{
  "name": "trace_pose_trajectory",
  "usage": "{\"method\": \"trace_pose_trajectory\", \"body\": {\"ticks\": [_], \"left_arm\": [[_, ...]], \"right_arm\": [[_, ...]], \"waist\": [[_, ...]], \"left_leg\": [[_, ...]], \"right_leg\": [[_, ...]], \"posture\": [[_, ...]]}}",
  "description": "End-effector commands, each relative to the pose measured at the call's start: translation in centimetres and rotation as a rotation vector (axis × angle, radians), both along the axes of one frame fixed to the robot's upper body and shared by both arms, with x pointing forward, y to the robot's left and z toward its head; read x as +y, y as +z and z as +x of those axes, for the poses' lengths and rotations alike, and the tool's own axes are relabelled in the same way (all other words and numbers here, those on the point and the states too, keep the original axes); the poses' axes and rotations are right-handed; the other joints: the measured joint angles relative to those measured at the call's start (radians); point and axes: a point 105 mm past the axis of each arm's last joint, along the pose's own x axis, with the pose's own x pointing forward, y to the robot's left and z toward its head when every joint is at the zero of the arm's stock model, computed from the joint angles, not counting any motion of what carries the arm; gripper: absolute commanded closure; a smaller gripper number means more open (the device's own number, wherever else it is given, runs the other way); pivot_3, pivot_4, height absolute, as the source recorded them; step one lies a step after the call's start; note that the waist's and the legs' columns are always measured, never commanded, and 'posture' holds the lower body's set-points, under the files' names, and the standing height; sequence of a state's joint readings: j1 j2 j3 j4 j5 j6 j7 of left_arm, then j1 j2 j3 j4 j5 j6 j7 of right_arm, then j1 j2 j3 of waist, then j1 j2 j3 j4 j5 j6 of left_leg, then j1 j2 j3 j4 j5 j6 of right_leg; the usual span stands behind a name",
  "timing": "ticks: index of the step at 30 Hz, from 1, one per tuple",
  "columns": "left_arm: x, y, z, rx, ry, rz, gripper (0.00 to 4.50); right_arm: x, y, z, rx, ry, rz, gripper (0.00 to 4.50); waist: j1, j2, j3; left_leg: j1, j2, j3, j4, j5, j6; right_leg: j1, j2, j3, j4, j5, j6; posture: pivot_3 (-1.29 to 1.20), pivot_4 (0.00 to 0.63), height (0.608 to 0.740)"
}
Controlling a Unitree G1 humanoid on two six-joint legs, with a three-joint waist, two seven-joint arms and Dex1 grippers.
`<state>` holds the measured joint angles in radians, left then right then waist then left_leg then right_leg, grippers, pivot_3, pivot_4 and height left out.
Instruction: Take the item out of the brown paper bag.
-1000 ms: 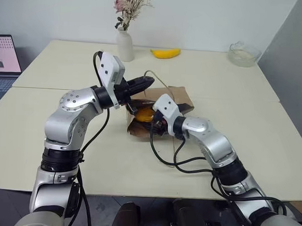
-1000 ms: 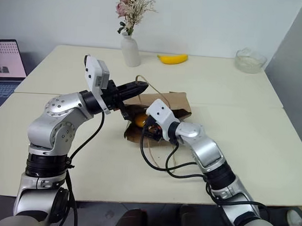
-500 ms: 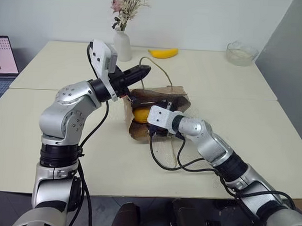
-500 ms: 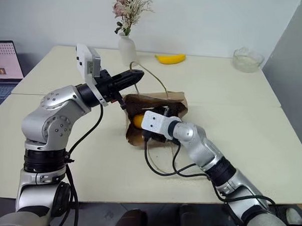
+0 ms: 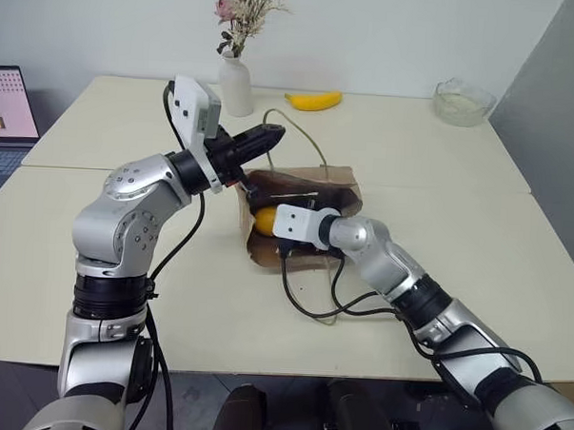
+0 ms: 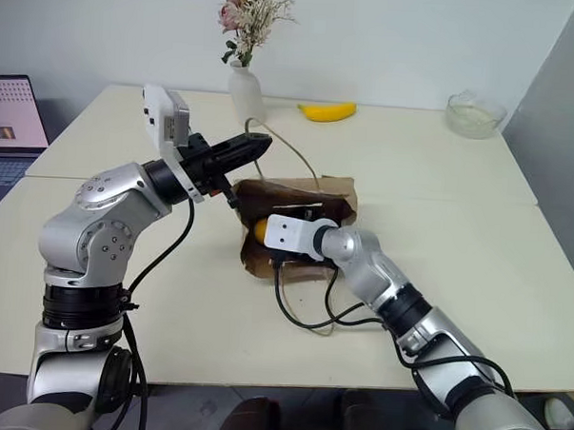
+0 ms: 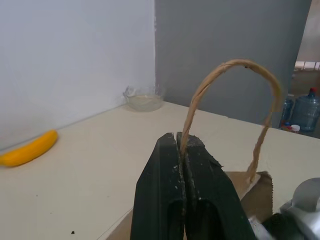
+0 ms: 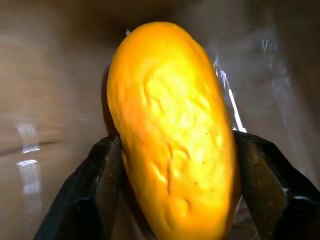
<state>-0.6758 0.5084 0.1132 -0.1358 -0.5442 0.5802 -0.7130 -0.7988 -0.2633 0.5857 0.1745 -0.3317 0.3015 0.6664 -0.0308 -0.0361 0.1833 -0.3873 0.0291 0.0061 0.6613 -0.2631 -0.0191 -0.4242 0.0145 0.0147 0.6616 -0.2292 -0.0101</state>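
Observation:
My right gripper will let go of the yellow-orange item on the cream table (image 5: 423,217) beside the brown paper bag, toward the glass bowl's side.
The brown paper bag (image 5: 337,192) lies on its side on the cream table (image 5: 441,184), its mouth facing me. My left gripper (image 5: 274,133) hovers above the mouth, shut on one tan loop handle (image 7: 231,65), which is pinched between its black fingers (image 7: 165,170) and held up. Inside the bag mouth, my right gripper (image 8: 175,141) reaches the item (image 8: 170,135), a yellow-orange oval. A black finger (image 8: 102,170) presses each side of it. From the head views the item (image 5: 264,221) peeks out beside the right wrist's white housing.
At the table's far edge stand a white vase of dried flowers (image 5: 236,83), a banana (image 5: 314,100) and a glass bowl (image 5: 461,101). A laptop (image 5: 5,117) sits at the far left. The right arm's black cable (image 5: 312,307) loops on the table before the bag.
My right wrist has rolled and pushed a little deeper into the bag mouth, and its fingers have come in around the item. The left gripper keeps holding the handle up.

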Motion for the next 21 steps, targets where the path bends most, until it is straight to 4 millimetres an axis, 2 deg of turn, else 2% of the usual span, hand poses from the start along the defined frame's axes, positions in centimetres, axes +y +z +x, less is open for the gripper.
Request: {"method": "trace_pose_trajectory", "body": {"ticks": [1, 3, 7, 9, 11, 14, 16, 18, 21], "left_arm": [[0.0, 0.9, -0.2, -0.073, 0.014, 0.036, 4.50], [0.0, 0.7, 0.0, -0.079, 0.022, 0.048, 4.50], [0.1, 0.3, 0.6, -0.084, 0.047, 0.072, 4.50], [0.2, -0.2, 0.8, -0.082, 0.059, 0.096, 4.50], [0.3, -0.6, 0.9, -0.079, 0.068, 0.105, 4.50], [0.6, -0.8, 1.0, -0.077, 0.078, 0.108, 4.50], [0.7, -1.0, 1.1, -0.074, 0.082, 0.113, 4.50], [0.8, -1.2, 1.1, -0.073, 0.082, 0.120, 4.50], [0.7, -1.4, 1.2, -0.073, 0.080, 0.127, 4.50]], "right_arm": [[-0.3, 3.8, -2.0, 0.001, 0.092, 0.088, 1.56], [-0.8, 4.4, -2.9, 0.031, 0.130, 0.100, 1.56], [-3.1, 6.9, -6.3, 0.181, 0.264, 0.208, 1.56], [-4.7, 8.5, -7.6, 0.257, 0.299, 0.297, 1.56], [-6.6, 10.3, -7.9, 0.300, 0.276, 0.407, 1.56], [-10.3, 11.9, -6.8, 0.286, 0.139, 0.505, 1.57], [-13.0, 11.9, -5.7, 0.265, 0.015, 0.527, 1.57], [-15.9, 10.8, -4.1, 0.251, -0.121, 0.522, 1.57], [-19.4, 7.3, -1.7, 0.220, -0.319, 0.363, 1.57]], "waist": [[0.001, 0.000, 0.000], [0.001, 0.000, 0.000], [0.004, 0.000, 0.000], [0.004, 0.000, 0.000], [0.004, 0.000, 0.000], [0.004, 0.000, 0.000], [0.004, 0.000, 0.000], [0.004, 0.000, 0.000], [0.003, 0.000, 0.000]], "left_leg": [[0.000, 0.000, 0.000, 0.000, 0.000, 0.000], [0.000, 0.000, 0.000, 0.000, 0.000, 0.000], [0.000, 0.000, -0.001, 0.000, 0.000, 0.000], [0.000, 0.000, 0.000, 0.000, 0.000, 0.000], [0.000, 0.000, -0.001, 0.000, 0.000, 0.000], [0.000, 0.000, -0.001, 0.000, 0.000, 0.000], [0.001, 0.000, -0.001, 0.000, 0.000, 0.000], [0.001, 0.000, 0.000, 0.000, 0.000, 0.000], [0.001, -0.001, 0.002, 0.000, 0.000, 0.000]], "right_leg": [[0.000, 0.000, 0.000, 0.000, 0.000, 0.000], [0.000, 0.000, 0.000, 0.000, 0.000, 0.000], [0.000, 0.000, -0.001, 0.000, 0.000, 0.000], [0.000, 0.000, -0.001, 0.000, 0.000, 0.000], [0.001, 0.000, -0.001, -0.001, 0.000, 0.000], [0.001, 0.000, -0.001, 0.000, 0.000, 0.000], [0.001, 0.000, -0.001, 0.000, 0.000, 0.000], [0.002, 0.000, -0.001, -0.001, 0.000, 0.000], [0.002, 0.000, 0.001, -0.001, 0.000, 0.000]], "posture": [[0.00, 0.150, 0.740], [0.00, 0.150, 0.740], [0.00, 0.150, 0.740], [0.00, 0.150, 0.740], [0.00, 0.150, 0.740], [0.00, 0.150, 0.740], [0.00, 0.150, 0.740], [0.00, 0.150, 0.740], [0.00, 0.150, 0.740]]}}
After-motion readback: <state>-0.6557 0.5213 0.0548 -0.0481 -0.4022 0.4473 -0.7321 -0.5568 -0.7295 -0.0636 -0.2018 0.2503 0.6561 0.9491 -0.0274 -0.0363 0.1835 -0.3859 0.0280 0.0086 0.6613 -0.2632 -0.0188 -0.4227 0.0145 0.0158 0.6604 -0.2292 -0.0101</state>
